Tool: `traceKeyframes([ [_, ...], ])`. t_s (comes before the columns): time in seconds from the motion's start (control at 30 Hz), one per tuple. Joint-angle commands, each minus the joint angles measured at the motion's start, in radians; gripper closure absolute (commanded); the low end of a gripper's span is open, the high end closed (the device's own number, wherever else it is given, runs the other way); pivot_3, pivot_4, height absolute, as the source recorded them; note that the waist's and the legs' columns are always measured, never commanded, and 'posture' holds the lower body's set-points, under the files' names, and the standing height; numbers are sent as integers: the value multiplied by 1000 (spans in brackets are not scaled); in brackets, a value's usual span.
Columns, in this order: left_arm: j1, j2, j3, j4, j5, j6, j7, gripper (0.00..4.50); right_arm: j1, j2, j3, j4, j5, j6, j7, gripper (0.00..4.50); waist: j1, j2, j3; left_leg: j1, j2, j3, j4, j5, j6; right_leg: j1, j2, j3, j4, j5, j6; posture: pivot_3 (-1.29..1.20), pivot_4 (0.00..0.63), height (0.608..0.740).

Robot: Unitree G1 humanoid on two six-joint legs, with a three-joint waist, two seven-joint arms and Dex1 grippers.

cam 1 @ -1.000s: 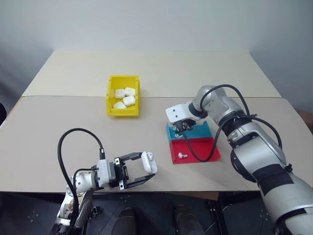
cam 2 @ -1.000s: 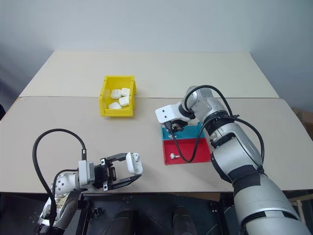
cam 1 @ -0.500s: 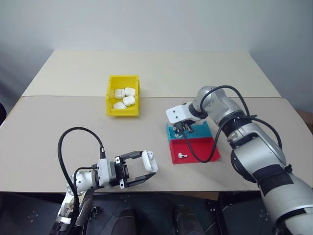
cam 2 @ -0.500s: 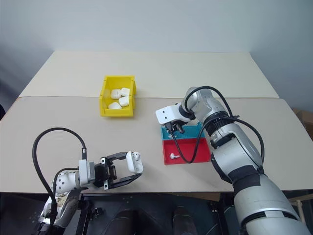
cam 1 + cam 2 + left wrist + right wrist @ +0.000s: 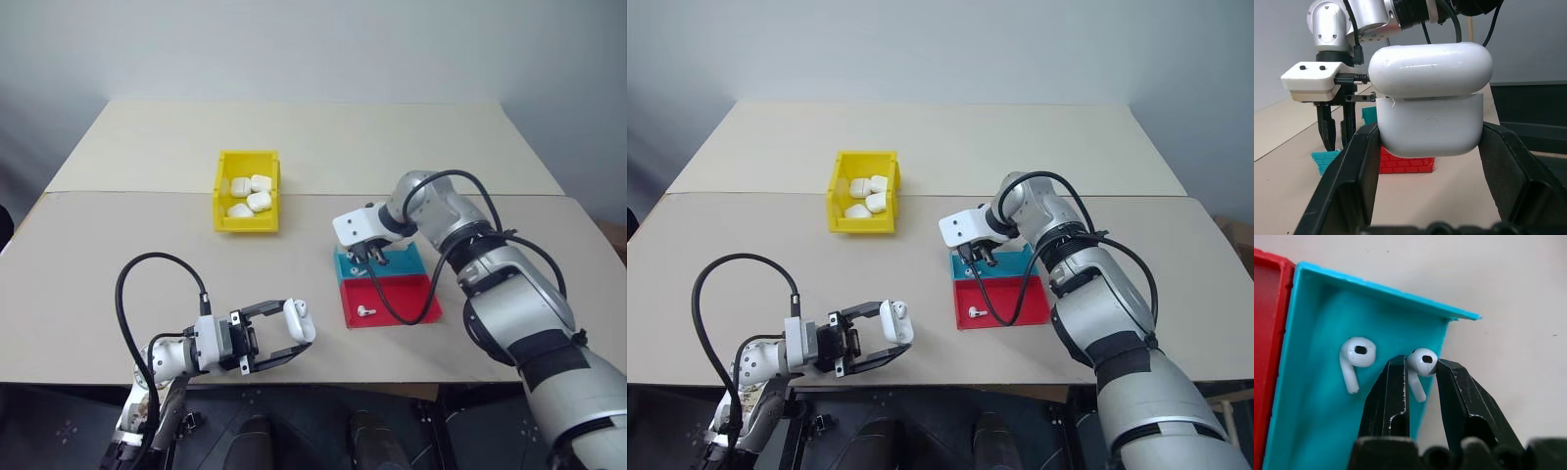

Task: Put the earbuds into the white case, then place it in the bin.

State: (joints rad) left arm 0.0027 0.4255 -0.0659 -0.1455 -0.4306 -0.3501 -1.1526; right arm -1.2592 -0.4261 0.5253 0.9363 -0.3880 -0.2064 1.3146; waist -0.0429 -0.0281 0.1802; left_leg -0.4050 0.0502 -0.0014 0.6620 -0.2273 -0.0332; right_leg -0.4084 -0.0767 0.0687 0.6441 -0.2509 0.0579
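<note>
Next, my right gripper lets go of the earbud in the white case's empty slot, raised above the table.
My left gripper (image 5: pixel 286 340) is shut on the white case (image 5: pixel 1430 93) and holds it just above the table's near edge, with the case's lid (image 5: pixel 303 309) flipped up. Over the blue tray (image 5: pixel 404 262) my right gripper (image 5: pixel 1421 360) points down. Its two black fingers are shut on the head of one earbud (image 5: pixel 1423 357), whose stem hangs between them. A second earbud (image 5: pixel 1357 352) lies loose in the blue tray beside it. Another earbud (image 5: pixel 365 310) lies in the red tray (image 5: pixel 413 299). The yellow bin (image 5: pixel 222 203) stands further back on the left.
Several white cases (image 5: pixel 249 195) lie inside the yellow bin. The red tray adjoins the blue tray on its near side. A seam (image 5: pixel 147 193) runs across the tabletop beneath the bin. Black cables loop from both wrists.
My right gripper's fingers have narrowed onto the earbud in the blue tray. The left gripper and the case have stayed put.
</note>
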Motion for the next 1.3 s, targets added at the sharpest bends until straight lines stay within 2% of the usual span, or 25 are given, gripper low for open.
traceKeyframes([
  [0.03, -29, -15, -7, -30, -28, 4, 17, 1772, 1, -67, -109, -155, 83, 99, 29, 3677, 3, 0, 0, 0, 0, 0, 0, 0, 0, 0, 0, 0, 0, 0, 0, 0, 150, 740],
  [0.2, -87, -50, -21, -60, -67, 60, 48, 1772, 97, -175, -288, -508, 225, 394, 42, 3677, 15, 0, 0, -1, 0, 0, 0, 0, 0, 0, 0, 0, -1, 0, 0, 0, 150, 740],
  [0.33, -169, -97, -39, -60, -99, 119, 80, 1772, 233, -212, -523, -898, 463, 742, 1, 3677, 26, 0, 0, -1, 0, -1, 0, 0, 0, 0, 0, 0, -1, 0, 0, 0, 150, 740],
  [0.47, -253, -126, -62, -61, -138, 191, 75, 1772, 367, -175, -769, -1196, 732, 1001, -112, 3677, 29, 0, 0, -1, 0, -1, 0, 0, 0, 1, 0, -1, -1, 0, 0, 0, 150, 740],
  [0.6, -327, -156, -86, -40, -166, 239, 47, 1772, 496, -84, -978, -1430, 1034, 1093, -239, 3677, 28, 0, 0, 1, 0, -2, 0, 0, 0, 3, 0, -1, -2, 0, 0, 0, 150, 740],
  [0.7, -376, -183, -96, -16, -180, 259, 21, 1772, 588, -27, -1076, -1552, 1271, 1119, -351, 3677, 27, 0, 0, 0, -1, -2, 0, 0, 0, 3, 0, -1, -2, 0, 0, 0, 150, 740],
  [0.83, -431, -217, -99, 22, -187, 269, -8, 1772, 715, -19, -1089, -1649, 1484, 1098, -474, 3677, 27, 0, 0, 0, -1, -2, 0, 0, 0, 4, 0, -1, -2, 0, 1, 0, 150, 740],
  [0.93, -450, -232, -94, 44, -185, 269, -23, 1772, 777, -43, -1066, -1686, 1584, 1065, -546, 3677, 22, 0, 0, 0, -1, -2, 0, 0, 0, 4, 0, -1, -2, 0, 1, 0, 150, 740],
  [1.1, -461, -239, -84, 60, -185, 258, -58, 1772, 877, -121, -1016, -1726, 1630, 1032, -597, 3677, 24, 0, 0, 0, -1, -2, 0, 0, 0, 4, 0, -1, -3, 0, 1, 0, 150, 740],
  [1.3, -442, -239, -79, 39, -194, 265, -71, 1772, 922, -196, -941, -1727, 1634, 994, -615, 3677, 25, 0, 0, 0, -1, -2, 0, 0, 0, 4, 1, -1, -3, 0, 1, 0, 150, 740],
])
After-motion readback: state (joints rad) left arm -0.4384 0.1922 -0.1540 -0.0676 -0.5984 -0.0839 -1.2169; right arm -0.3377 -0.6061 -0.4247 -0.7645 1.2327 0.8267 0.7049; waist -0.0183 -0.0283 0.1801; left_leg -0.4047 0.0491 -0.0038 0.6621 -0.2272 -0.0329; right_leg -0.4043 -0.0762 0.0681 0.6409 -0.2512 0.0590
